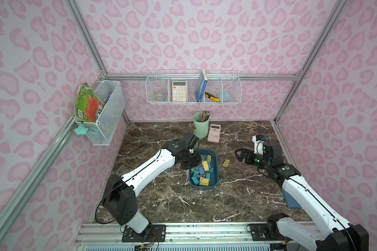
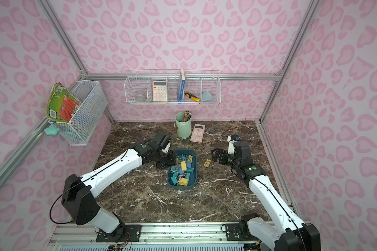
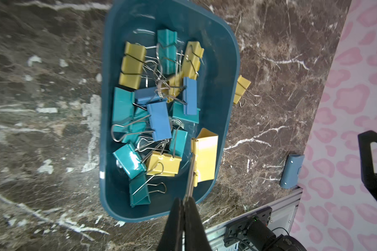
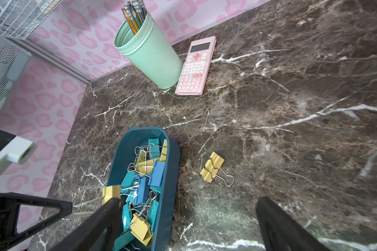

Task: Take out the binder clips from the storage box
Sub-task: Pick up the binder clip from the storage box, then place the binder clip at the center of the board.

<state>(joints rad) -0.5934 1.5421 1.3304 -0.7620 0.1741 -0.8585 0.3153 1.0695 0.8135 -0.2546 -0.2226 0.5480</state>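
Observation:
Next, my left gripper lets go of the yellow clip onto the marble across the box from the loose yellow clip (image 1: 176, 161), where I should let it go.
The dark teal storage box (image 1: 215, 173) sits mid-table and holds several yellow, blue and teal binder clips (image 3: 159, 121). My left gripper (image 3: 185, 201) is over the box's left side (image 1: 193, 162). It is shut on the wire handles of a yellow binder clip (image 3: 206, 154), which hangs over the middle of the box (image 4: 111, 191). Another yellow clip (image 1: 226, 163) lies on the marble right of the box (image 4: 212, 166). My right gripper (image 1: 237, 155) hovers beside that clip, open and with nothing in it (image 4: 187, 206).
A mint-green pencil cup (image 1: 201, 128) and a pink calculator (image 1: 214, 133) stand behind the box. A flat blue-grey object (image 1: 291, 200) lies under the right arm at the table's right edge. White wire baskets hang on the back wall (image 1: 193, 90) and left wall (image 1: 105, 113).

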